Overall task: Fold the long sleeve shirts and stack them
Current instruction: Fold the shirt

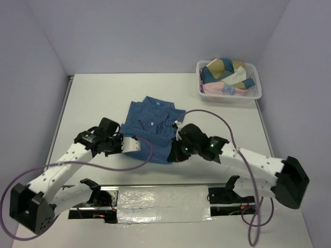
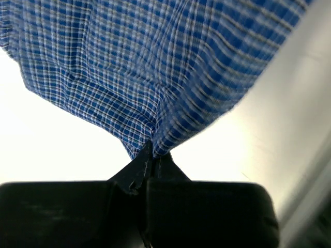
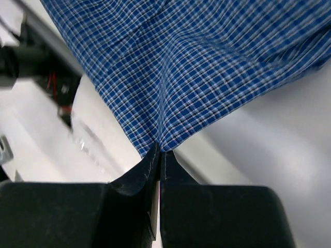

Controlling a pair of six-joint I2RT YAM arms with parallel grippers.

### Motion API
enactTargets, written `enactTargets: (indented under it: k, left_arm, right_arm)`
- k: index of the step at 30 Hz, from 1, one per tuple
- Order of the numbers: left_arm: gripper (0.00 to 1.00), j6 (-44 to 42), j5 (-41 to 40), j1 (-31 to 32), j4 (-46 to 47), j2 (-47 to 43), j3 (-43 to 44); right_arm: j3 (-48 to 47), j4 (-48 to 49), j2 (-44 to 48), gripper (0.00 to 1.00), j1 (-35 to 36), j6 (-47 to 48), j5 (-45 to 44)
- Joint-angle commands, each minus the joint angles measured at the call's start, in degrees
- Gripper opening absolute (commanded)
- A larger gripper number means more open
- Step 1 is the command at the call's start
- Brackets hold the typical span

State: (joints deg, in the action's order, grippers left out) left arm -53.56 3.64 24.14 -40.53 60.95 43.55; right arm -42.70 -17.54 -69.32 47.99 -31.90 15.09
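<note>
My left gripper is going to release the hem corner of the blue shirt just next to the shirt's far shoulder [image 1: 124,111] nearest that gripper.
A blue fine-checked long sleeve shirt [image 1: 151,124] lies on the white table, collar at the far side, sleeves folded in. My left gripper [image 1: 124,143] is shut on its near left hem; in the left wrist view the cloth [image 2: 155,77] rises from the pinched jaws [image 2: 151,151]. My right gripper [image 1: 175,150] is shut on the near right hem; in the right wrist view the cloth [image 3: 196,67] fans out from the closed tips [image 3: 161,151]. Both near corners are lifted slightly off the table.
A white basket [image 1: 256,92] at the far right corner holds more crumpled garments [image 1: 223,72]. Purple cables loop over both arms. A taped strip [image 1: 160,199] and the arm bases run along the near edge. Walls close the table at left, back and right.
</note>
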Motion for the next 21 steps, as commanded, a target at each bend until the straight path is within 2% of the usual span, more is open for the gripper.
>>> enactTargets:
  k: [1, 4, 7, 10, 13, 14, 16, 17, 21]
  left_arm:
    - [0.00, 0.9, 4.5, 1.3, -20.8, -7.3, 6.3]
    - [0.00, 3.1, 11.0, 1.5, -26.1, -11.6, 12.4]
    - [0.00, 7.0, 14.0, 1.6, -27.1, -12.2, 18.8]
    - [0.00, 11.3, 13.8, 1.6, -24.6, -8.5, 22.3]
    - [0.00, 13.9, 12.3, 1.6, -21.3, -1.9, 24.7]
    - [0.00, 14.3, 11.4, 1.5, -20.4, 1.4, 25.8]
    - [0.00, 15.0, 9.0, 1.3, -17.0, 4.4, 26.9]
    - [0.00, 14.9, 8.5, 0.4, -15.9, 7.2, 27.4]
    - [0.00, 15.6, 8.5, -3.8, -11.4, 15.1, 31.0]
  right_arm:
    - [1.7, -11.2, 10.3, 0.00, 8.0, -6.9, -7.2]
    - [1.0, -14.7, 15.1, 0.00, 15.0, -10.7, -8.3]
    - [-1.1, -17.7, 16.6, 0.00, 16.7, -13.0, -8.4]
    - [-4.7, -20.5, 17.4, 0.00, 16.1, -11.5, -10.9]
    - [-8.9, -22.0, 17.3, 0.00, 10.3, -7.5, -11.5]
    - [-9.8, -21.4, 16.9, 0.00, 5.2, -6.1, -10.3]
    - [-9.7, -17.9, 15.2, 0.00, -0.7, -1.4, -3.9]
    - [-9.5, -16.8, 13.0, 0.00, -5.7, -0.3, -2.0]
    - [-10.7, -14.3, 4.7, 0.00, -13.3, 4.5, 4.1]
